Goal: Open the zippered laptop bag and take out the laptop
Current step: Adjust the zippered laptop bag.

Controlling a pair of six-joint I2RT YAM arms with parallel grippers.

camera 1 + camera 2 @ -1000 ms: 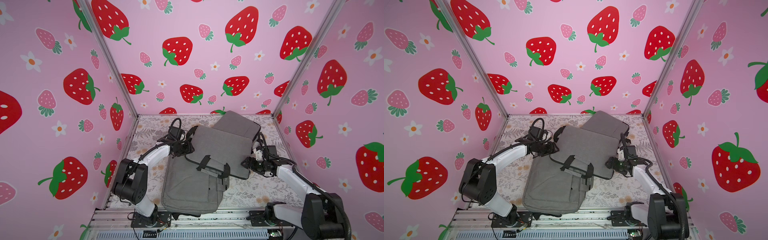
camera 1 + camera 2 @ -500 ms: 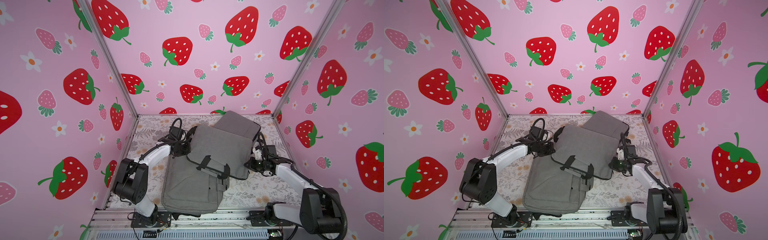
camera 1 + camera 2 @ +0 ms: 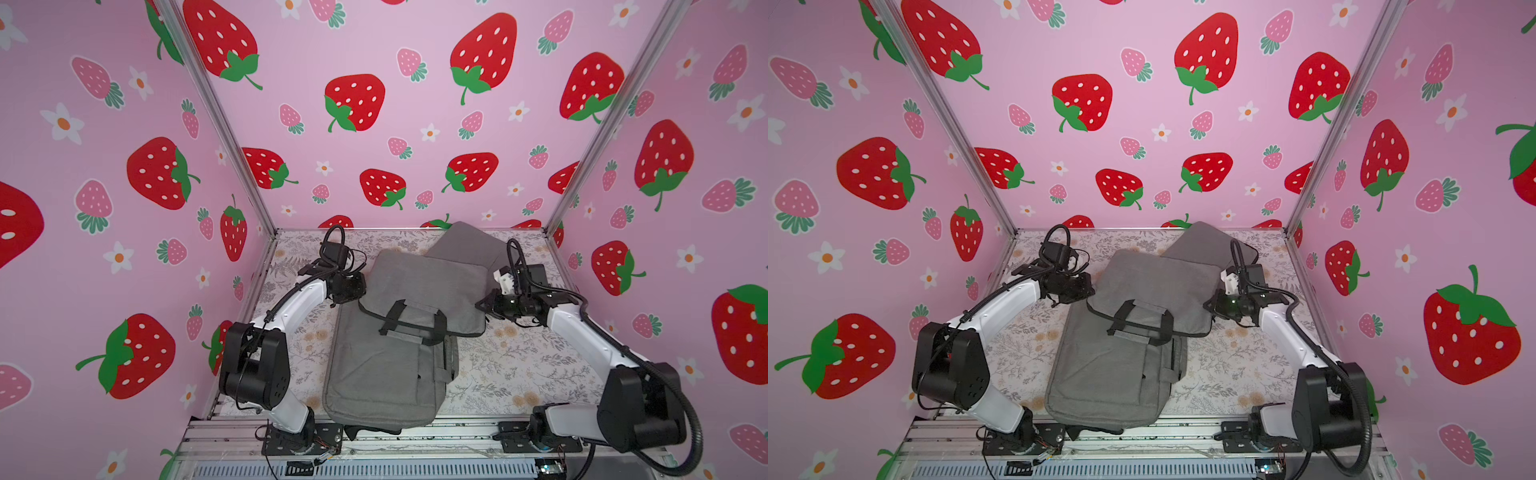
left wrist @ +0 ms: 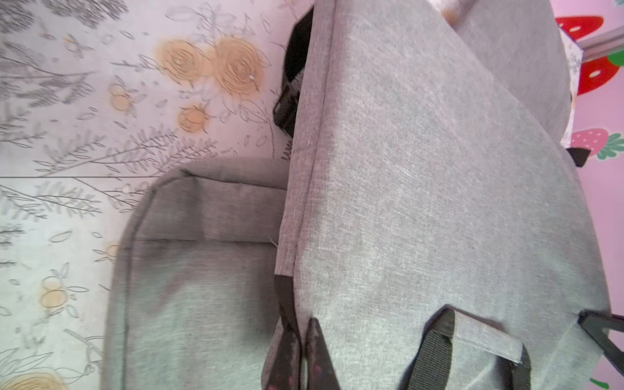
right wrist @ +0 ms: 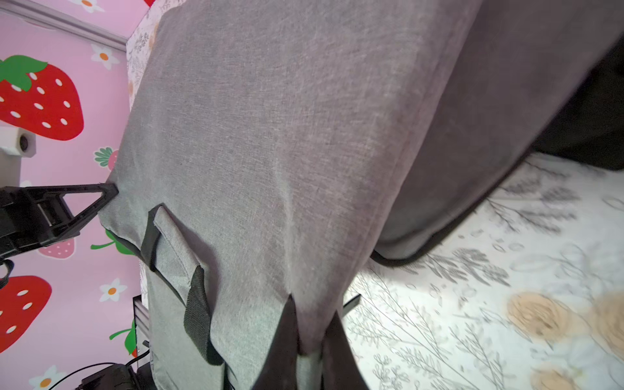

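My left gripper will leave the laptop bag's side edge, take the black handle strap (image 3: 439,326) and move the laptop bag outward, as the laptop bag lies slanted over the larger grey bag's far half.
The larger grey bag (image 3: 386,374) lies lengthwise on the table in both top views, its near end over the front rail. A grey laptop bag (image 3: 428,282) with black handle straps (image 3: 411,322) lies across its far half. Behind that a further grey panel (image 3: 467,245) leans toward the back wall. My left gripper (image 3: 360,293) (image 4: 302,332) is shut on the laptop bag's left edge seam. On the opposite side, my right gripper (image 3: 478,305) (image 5: 310,324) is shut, pinching a fold of the laptop bag's right edge. No laptop shows; it is hidden.
The floral table cover (image 3: 519,365) shows on both sides of the larger grey bag. Pink strawberry walls (image 3: 374,124) close in the back and both sides. An aluminium rail (image 3: 415,449) with both arm bases runs along the front.
Both grippers were open beside the laptop bag a second ago and have since shut on its edges. The right gripper shifted slightly toward the back.
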